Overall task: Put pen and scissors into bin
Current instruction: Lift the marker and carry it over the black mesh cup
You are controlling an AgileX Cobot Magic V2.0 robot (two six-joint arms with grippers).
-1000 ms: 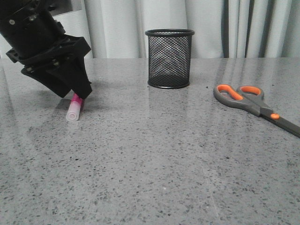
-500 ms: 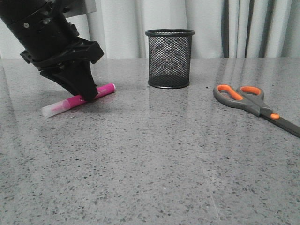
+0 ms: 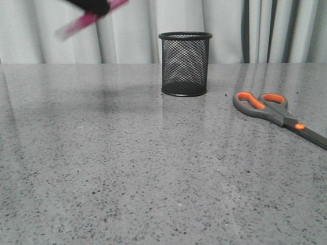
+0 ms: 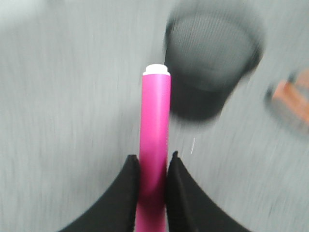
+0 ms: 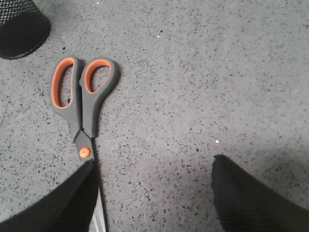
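Next, my left gripper lets go of the pink pen inside the black mesh bin (image 3: 187, 54) (image 4: 207, 60), with the pen's top leaning on the bin's rim.
My left gripper (image 4: 153, 162) is shut on the pink pen (image 4: 155, 125) and holds it high in the air; in the front view only its black tip (image 3: 94, 5) and the blurred, tilted pen (image 3: 87, 20) show at the top left. The black mesh bin (image 3: 185, 64) stands upright at the back middle of the table, and shows blurred beyond the pen's end in the left wrist view (image 4: 212, 63). The scissors (image 3: 276, 115) lie flat at the right. My right gripper (image 5: 152, 166) is open above the table, its one finger over the scissors' (image 5: 82, 106) blades.
The grey speckled table (image 3: 153, 168) runs to the front edge. Pale curtains (image 3: 276, 30) hang behind it. The right arm is out of the front view.
My left gripper has lifted the pen off the table, up and slightly right, to the top of the front view. The pen had turned from pointing forward to lying crosswise. The scissors and bin have not moved.
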